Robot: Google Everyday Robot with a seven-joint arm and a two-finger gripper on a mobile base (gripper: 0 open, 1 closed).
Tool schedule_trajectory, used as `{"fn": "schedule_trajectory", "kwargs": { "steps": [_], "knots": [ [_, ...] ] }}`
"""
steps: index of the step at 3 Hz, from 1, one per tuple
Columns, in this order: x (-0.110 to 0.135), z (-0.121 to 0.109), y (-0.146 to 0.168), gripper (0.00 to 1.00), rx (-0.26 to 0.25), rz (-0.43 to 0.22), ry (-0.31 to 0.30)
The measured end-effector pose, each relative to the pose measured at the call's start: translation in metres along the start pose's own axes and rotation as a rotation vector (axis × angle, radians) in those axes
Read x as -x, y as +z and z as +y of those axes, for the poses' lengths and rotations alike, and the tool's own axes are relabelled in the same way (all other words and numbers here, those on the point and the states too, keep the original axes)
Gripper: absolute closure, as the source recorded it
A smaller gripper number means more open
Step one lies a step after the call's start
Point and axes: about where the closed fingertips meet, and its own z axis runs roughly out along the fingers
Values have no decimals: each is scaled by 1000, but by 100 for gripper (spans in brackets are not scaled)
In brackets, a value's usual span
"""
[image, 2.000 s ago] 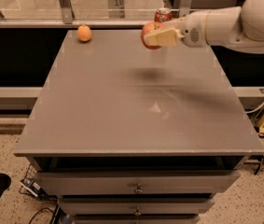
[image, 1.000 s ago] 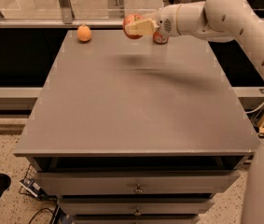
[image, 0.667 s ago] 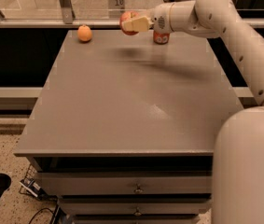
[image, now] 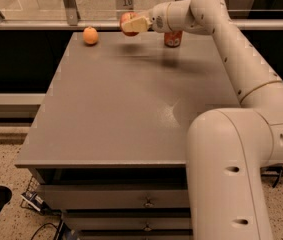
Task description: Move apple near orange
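Next, I let go of the red apple on the grey table (image: 118, 39) next to the orange, toward the soda can.
The orange (image: 90, 35) sits on the grey table (image: 121, 104) near its far left corner. My gripper (image: 131, 24) is shut on the red apple (image: 126, 20) and holds it in the air above the table's far edge, a short way right of the orange. The apple is partly hidden by the cream fingers (image: 136, 25). My arm reaches in from the right across the back of the table.
A red soda can (image: 173, 38) stands at the far edge, behind my wrist. A glass railing runs behind the table. Drawers sit under the table front. My arm's large shoulder section (image: 231, 174) fills the near right.
My gripper has carried the apple leftwards and back to the far edge, from in front of the soda can towards the orange. The orange and can have not moved.
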Motion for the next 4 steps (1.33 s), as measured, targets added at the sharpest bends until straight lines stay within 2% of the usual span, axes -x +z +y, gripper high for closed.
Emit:
{"fn": "schedule_trajectory", "kwargs": {
  "steps": [1, 2, 3, 4],
  "knots": [
    [8, 3, 17, 100, -20, 24, -20],
    [-2, 13, 32, 100, -18, 59, 5],
    [-23, 19, 47, 100, -14, 86, 60],
    [-38, 19, 60, 100, -17, 80, 94]
  ]
}}
